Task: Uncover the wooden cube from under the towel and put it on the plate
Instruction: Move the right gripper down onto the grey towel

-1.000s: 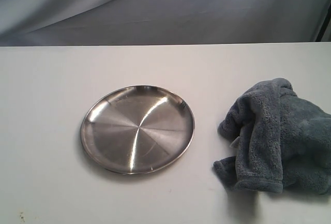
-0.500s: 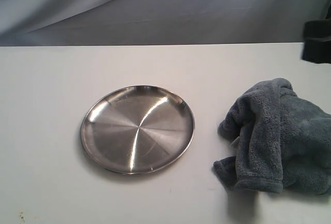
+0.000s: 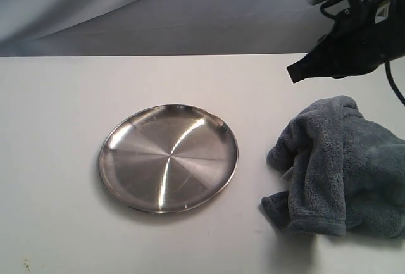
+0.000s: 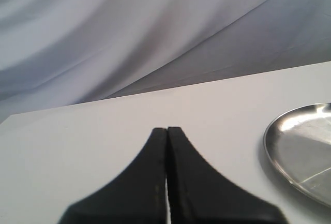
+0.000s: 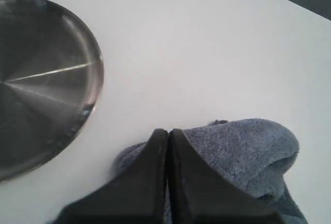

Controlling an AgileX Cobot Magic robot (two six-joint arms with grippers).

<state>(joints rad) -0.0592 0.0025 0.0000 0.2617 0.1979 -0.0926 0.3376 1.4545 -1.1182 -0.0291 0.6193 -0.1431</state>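
Note:
The towel has a long raised fold [image 3: 317,150]. Next, my right gripper should move down to the middle of it, on the side nearest the plate, and close there.
The grey-blue plush towel [image 3: 342,166] lies bunched on the white table at the right; it also shows under the fingers in the right wrist view as the towel [image 5: 243,151]. No wooden cube shows anywhere. The shiny silver plate [image 3: 168,157] sits empty at the centre; the plate [image 5: 41,84] and the plate's rim [image 4: 302,151] show in both wrist views. My right gripper [image 3: 292,73] hangs in the air above the towel's far side, fingers pressed together with nothing between them; it is seen as the right gripper [image 5: 168,131]. My left gripper [image 4: 167,129] is shut and empty over bare table left of the plate.
The white table [image 3: 63,97] ends at a far edge, with a draped grey cloth backdrop [image 3: 158,8] behind it. A black cable [image 3: 393,87] hangs from the right arm near the right edge.
The right arm has come into the exterior view from the upper right, moving left and down until it is above the towel. The towel and plate have not moved.

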